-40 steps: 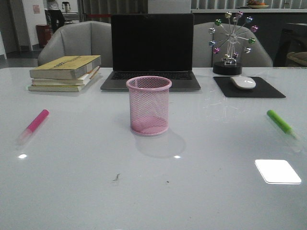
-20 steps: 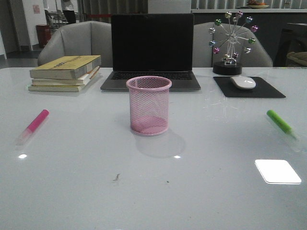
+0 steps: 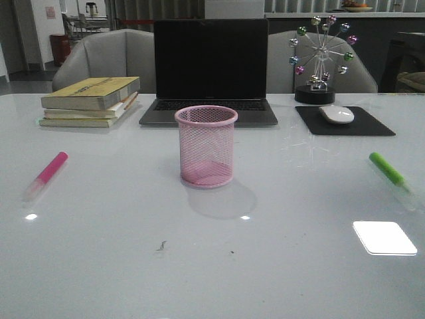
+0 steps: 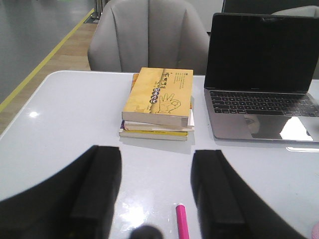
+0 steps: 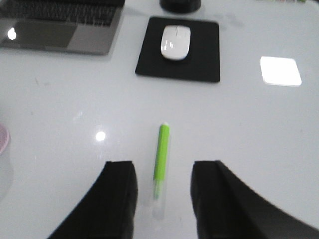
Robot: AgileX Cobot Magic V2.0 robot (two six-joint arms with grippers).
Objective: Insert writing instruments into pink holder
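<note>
Next, my right gripper grabs the solid green part (image 3: 392, 173) (image 5: 160, 161) of the green marker, a little short of the marker's clear end.
The pink holder (image 3: 206, 145), a wire-mesh cup, stands upright and empty mid-table in the front view. A pink marker (image 3: 45, 175) lies flat on the table at the left, a green marker (image 3: 392, 175) at the right. Neither arm shows in the front view. In the left wrist view my left gripper (image 4: 157, 191) hangs open above the table, with the pink marker's tip (image 4: 182, 221) between its fingers, nearer the right one. In the right wrist view my right gripper (image 5: 163, 199) is open, with the green marker (image 5: 160, 162) lying between its fingers, untouched.
A stack of books (image 3: 91, 101) sits at the back left, an open dark laptop (image 3: 210, 73) behind the holder. At the back right are a black mouse pad with a white mouse (image 3: 337, 114) and a ball-wheel desk ornament (image 3: 321, 60). Grey chairs stand beyond the table.
None on the table; only a person far in the background has moved out of sight.
</note>
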